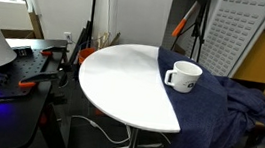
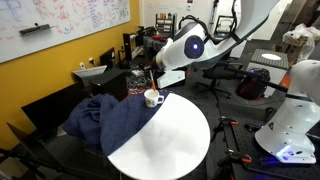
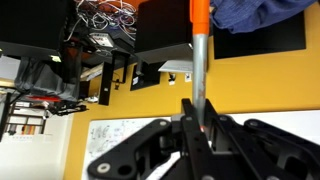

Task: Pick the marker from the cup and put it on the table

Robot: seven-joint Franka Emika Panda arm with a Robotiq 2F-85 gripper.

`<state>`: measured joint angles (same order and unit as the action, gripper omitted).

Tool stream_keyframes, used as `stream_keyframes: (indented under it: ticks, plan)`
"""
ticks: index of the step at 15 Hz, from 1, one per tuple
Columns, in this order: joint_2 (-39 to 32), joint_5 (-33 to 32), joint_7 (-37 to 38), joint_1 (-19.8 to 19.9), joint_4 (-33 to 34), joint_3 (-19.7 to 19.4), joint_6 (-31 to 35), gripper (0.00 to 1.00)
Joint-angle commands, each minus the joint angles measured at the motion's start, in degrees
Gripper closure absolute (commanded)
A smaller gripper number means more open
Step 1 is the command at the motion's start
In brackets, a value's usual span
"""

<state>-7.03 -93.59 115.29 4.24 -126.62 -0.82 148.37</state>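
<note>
Next, my gripper releases the marker on the bare white tabletop [image 1: 133,54] near the tabletop's far edge, next to the blue cloth.
In the wrist view my gripper [image 3: 200,125] is shut on the marker [image 3: 200,45], a grey stick with an orange-red end that points away from the jaws. In an exterior view the gripper [image 2: 156,72] hangs just above the cup [image 2: 152,98], a squat white mug with a side handle, and the marker [image 2: 153,82] points down towards it. Its tip is no longer inside the cup. The cup [image 1: 184,76] stands on the round white table [image 1: 122,78] at the edge of a blue cloth [image 1: 220,104]. The table also shows from the far side [image 2: 170,140].
The blue cloth [image 2: 105,125] drapes over one side of the table and hangs down. A black cluttered workbench [image 1: 17,71] stands beside the table. A yellow wall with a whiteboard [image 2: 60,25] is behind. A white robot base stands nearby.
</note>
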Motion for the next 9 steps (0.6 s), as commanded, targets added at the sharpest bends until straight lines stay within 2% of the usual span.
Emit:
stream_keyframes:
  ticks: [1,4,9]
  plan:
    - [-1.92,-2.02,-3.8,-0.05,2.05,0.46,6.13,0.97]
    - [-4.14,-0.59,-9.87,-0.02,3.28,0.78,11.66,0.97]
    - [-8.6,4.81,-22.55,-0.17,5.17,1.62,16.45,0.97]
